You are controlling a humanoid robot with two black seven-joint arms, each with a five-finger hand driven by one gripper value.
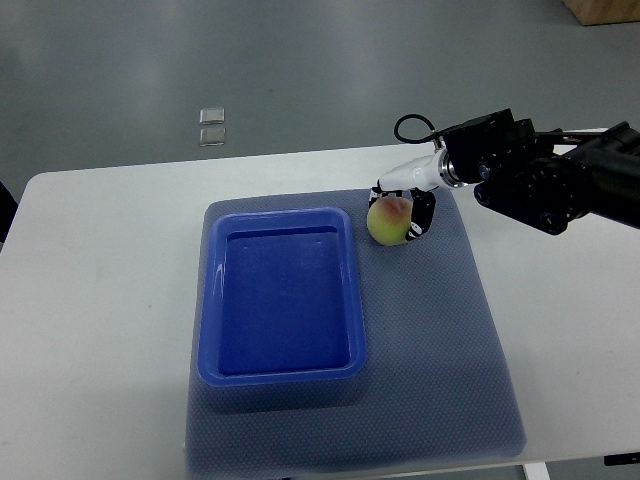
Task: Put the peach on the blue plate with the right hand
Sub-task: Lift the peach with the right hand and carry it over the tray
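My right gripper is going to release the peach inside the far half of the blue plate (288, 262), at a spot about midway between the plate's sides.
A yellow-green peach with a pink blush (389, 220) sits at the far edge of the grey mat, just right of the blue plate (283, 372), a deep rectangular tray. My right hand (407, 207) reaches in from the right edge and its fingers curl around the back and right side of the peach. The peach is at about mat height, outside the tray. Only a sliver of the left arm shows, at the left edge.
The grey mat (450, 350) lies on a white table (100, 300) and carries the tray. Two small clear squares (211, 126) lie on the floor beyond the table. A black cable loops above my right wrist (410, 127).
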